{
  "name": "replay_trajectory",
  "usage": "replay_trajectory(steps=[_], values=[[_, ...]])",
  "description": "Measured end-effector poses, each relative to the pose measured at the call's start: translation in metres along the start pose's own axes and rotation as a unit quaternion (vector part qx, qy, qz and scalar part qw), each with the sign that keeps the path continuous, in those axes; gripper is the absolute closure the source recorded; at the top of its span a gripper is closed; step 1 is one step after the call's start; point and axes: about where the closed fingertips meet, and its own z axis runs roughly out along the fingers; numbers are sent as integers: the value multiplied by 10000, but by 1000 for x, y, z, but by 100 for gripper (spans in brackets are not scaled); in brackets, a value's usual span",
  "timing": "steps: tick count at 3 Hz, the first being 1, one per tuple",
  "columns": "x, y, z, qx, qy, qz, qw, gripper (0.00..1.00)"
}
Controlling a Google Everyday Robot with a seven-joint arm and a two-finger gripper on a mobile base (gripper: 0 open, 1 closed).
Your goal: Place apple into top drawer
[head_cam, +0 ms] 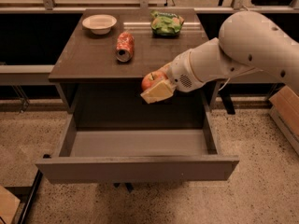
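Observation:
The apple, now held high above the drawer's middle, will be released from my gripper onto the middle of the open top drawer's grey bottom (145, 134), where it will be between the drawer's sides.
The small red-orange apple (150, 80) is held in my gripper (156, 85), whose cream fingers (159, 92) are shut on it. The gripper hangs in front of the cabinet's front edge, high above the middle of the open top drawer (138, 167). The drawer is pulled fully out, with a plain flat front panel and a smooth grey inside that holds nothing I can see. My white arm (247, 45) reaches in from the right.
On the cabinet top (88, 59) lie a crushed red-and-white soda can (124, 46), a green snack bag (166, 23) and a white bowl (99, 23). A cardboard box (286, 113) stands on the floor at the right, another at the bottom left corner (7, 206).

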Motion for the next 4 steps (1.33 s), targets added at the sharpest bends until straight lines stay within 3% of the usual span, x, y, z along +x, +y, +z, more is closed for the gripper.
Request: replay_trajectory(steps=[2,4], values=[[40,8,45,-255,-459,356,9980,100],[87,-1,89,-582,-794,523,9938,100]])
